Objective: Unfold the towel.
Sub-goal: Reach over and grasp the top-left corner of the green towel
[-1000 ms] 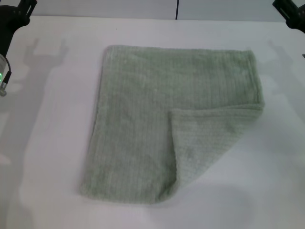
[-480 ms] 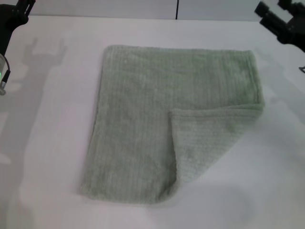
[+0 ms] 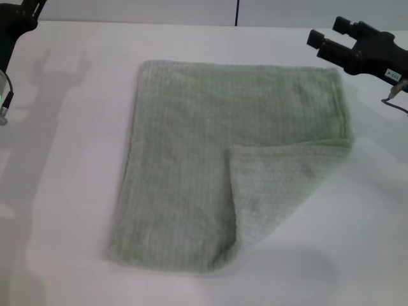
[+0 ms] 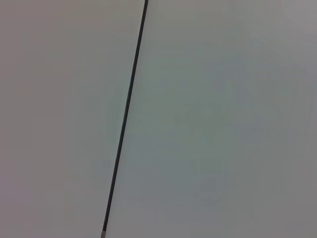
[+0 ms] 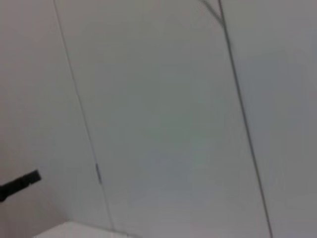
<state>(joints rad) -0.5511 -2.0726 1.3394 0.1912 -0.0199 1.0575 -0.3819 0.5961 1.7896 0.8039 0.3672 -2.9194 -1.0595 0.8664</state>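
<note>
I should next close my left gripper on the pale green towel's far corner (image 3: 151, 65), diagonally opposite the triangular flap.
The pale green towel (image 3: 191, 146) lies flat in the middle of the white table (image 3: 70, 191). Its near right corner is folded over on top of it as a triangular flap (image 3: 280, 188) with the paler underside up. My right gripper (image 3: 328, 32) reaches in from the right, raised over the towel's far right corner, open with nothing between its black fingers (image 3: 317, 38). My left arm (image 3: 18, 19) stays at the far left edge, away from the towel. Neither wrist view shows the towel.
A wall with a dark vertical seam (image 3: 236, 11) stands behind the table. The seam (image 4: 126, 114) and bare wall fill the left wrist view. The right wrist view shows wall panels and a black tip (image 5: 20, 183) low at one side.
My right gripper has come in from the far right corner toward the towel's far right corner. The towel and the left arm have not moved.
</note>
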